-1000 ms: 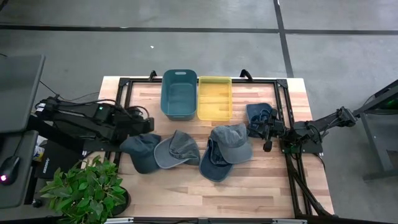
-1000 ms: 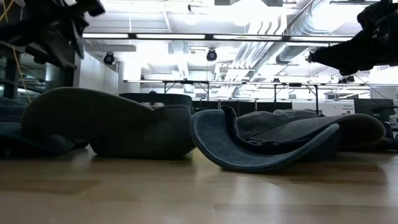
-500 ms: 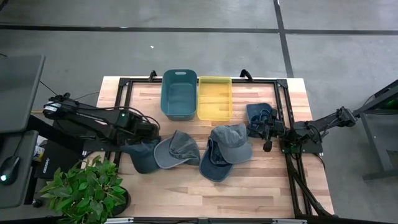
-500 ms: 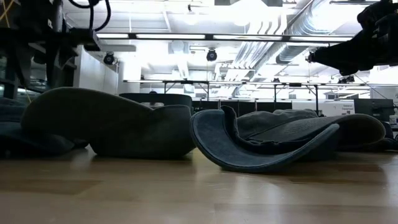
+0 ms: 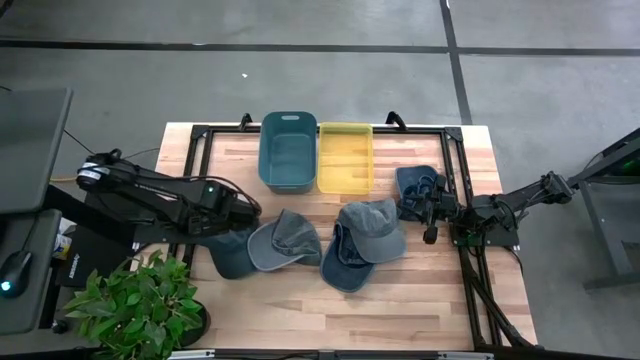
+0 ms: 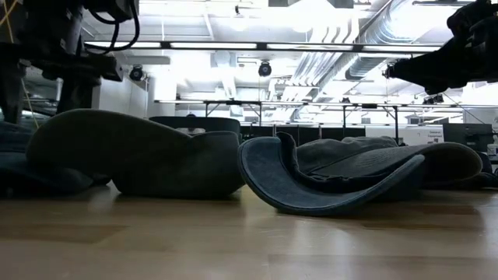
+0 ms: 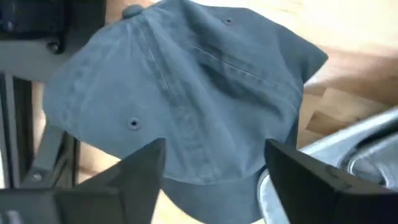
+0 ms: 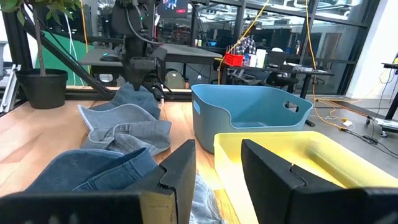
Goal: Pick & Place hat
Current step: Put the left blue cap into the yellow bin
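Observation:
I need to press lower with my left gripper and pinch up a fold [image 7: 214, 165] above the cap's visor, since the top of the dark teal cap spreads wider than my open fingers.
Several caps lie on the wooden table. The leftmost, a dark teal cap [image 5: 232, 252] [image 7: 186, 93], rests crown up. My left gripper [image 5: 233, 214] [image 7: 214, 171] points straight down just above its crown, open, one finger on either side of the crown's near part and nothing between them. In the low view it hangs at the upper left [image 6: 43, 97]. My right gripper [image 5: 432, 215] [image 8: 217, 174] waits level at the table's right side, open, beside a dark blue cap [image 5: 420, 184].
A grey-blue cap [image 5: 285, 240] lies right next to the teal one, and two more caps [image 5: 362, 240] overlap mid-table. A teal bin [image 5: 288, 152] and a yellow bin [image 5: 345, 157] stand at the far edge. A potted plant [image 5: 140, 300] sits at the near left corner.
My left gripper has come down over the leftmost cap, shifting a little toward the table's right and turning about its own axis. In the low view its fingers stand wider apart than before. The caps have stayed where they were.

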Motion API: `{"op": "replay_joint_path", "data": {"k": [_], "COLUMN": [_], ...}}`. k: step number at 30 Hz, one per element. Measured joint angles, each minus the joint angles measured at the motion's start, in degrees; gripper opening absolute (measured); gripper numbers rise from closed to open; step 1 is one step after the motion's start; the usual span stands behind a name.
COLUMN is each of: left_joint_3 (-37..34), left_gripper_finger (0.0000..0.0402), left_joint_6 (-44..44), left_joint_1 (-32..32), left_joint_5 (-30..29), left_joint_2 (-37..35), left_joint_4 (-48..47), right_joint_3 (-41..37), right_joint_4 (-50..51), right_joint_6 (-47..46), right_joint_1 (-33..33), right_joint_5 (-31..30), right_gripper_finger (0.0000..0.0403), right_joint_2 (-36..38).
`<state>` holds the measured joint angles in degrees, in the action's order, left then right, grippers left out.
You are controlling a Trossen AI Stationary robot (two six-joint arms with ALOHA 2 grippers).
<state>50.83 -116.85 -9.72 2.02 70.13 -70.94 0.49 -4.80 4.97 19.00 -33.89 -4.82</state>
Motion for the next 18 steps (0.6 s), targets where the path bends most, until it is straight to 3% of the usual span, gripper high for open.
{"op": "replay_joint_path", "data": {"k": [6,18], "left_joint_3": [0.0,-5.4], "left_gripper_finger": [0.034,0.0343], "left_joint_6": [-3.7,-7.6], "left_joint_1": [0.0,0.0], "left_joint_5": [-0.3,0.5], "left_joint_2": [0.5,0.3], "left_joint_4": [-2.2,0.8], "right_joint_3": [0.0,0.0], "right_joint_4": [-0.1,-0.1], "right_joint_6": [0.0,0.0], "right_joint_1": [0.0,0.0], "right_joint_5": [0.0,0.0], "right_gripper_finger": [0.0124,0.0124], "right_joint_2": [-0.1,-0.1]}}
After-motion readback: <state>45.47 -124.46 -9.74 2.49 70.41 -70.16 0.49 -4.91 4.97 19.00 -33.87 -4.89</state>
